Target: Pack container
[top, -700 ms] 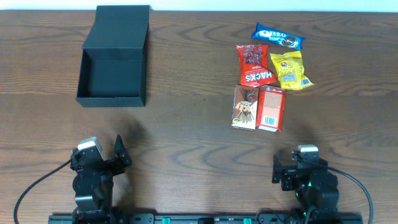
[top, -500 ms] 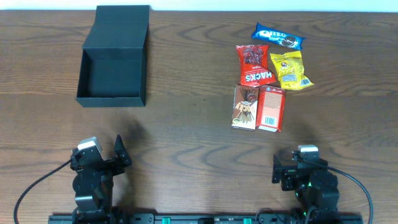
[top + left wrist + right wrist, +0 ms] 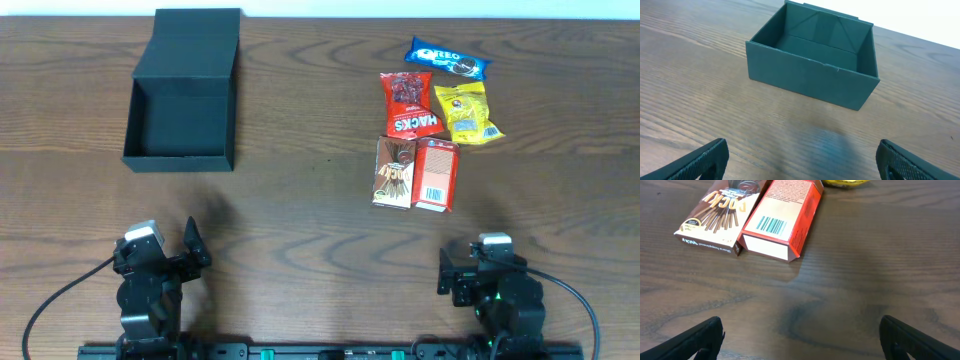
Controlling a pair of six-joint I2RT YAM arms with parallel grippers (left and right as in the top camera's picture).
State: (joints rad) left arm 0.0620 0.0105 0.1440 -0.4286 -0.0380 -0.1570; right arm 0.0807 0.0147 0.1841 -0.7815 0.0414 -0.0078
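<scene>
The dark teal container is next for my left gripper, which should go there and close on the middle of its side edge (image 3: 235,121) (image 3: 876,52) facing the snacks.
The dark teal container (image 3: 180,128) stands open and empty at the far left, its flap lid (image 3: 196,50) folded back; it also shows in the left wrist view (image 3: 812,75). Snacks lie at the far right: a blue Oreo pack (image 3: 447,58), a red Hacks bag (image 3: 408,104), a yellow bag (image 3: 465,112), a brown Pocky box (image 3: 394,172) and a red box (image 3: 435,175). The Pocky box (image 3: 720,217) and red box (image 3: 782,220) show in the right wrist view. My left gripper (image 3: 160,255) and right gripper (image 3: 478,270) rest open and empty near the front edge.
The wooden table (image 3: 300,210) is bare between the container and the snacks. The arm bases and cables sit along the front edge (image 3: 320,350).
</scene>
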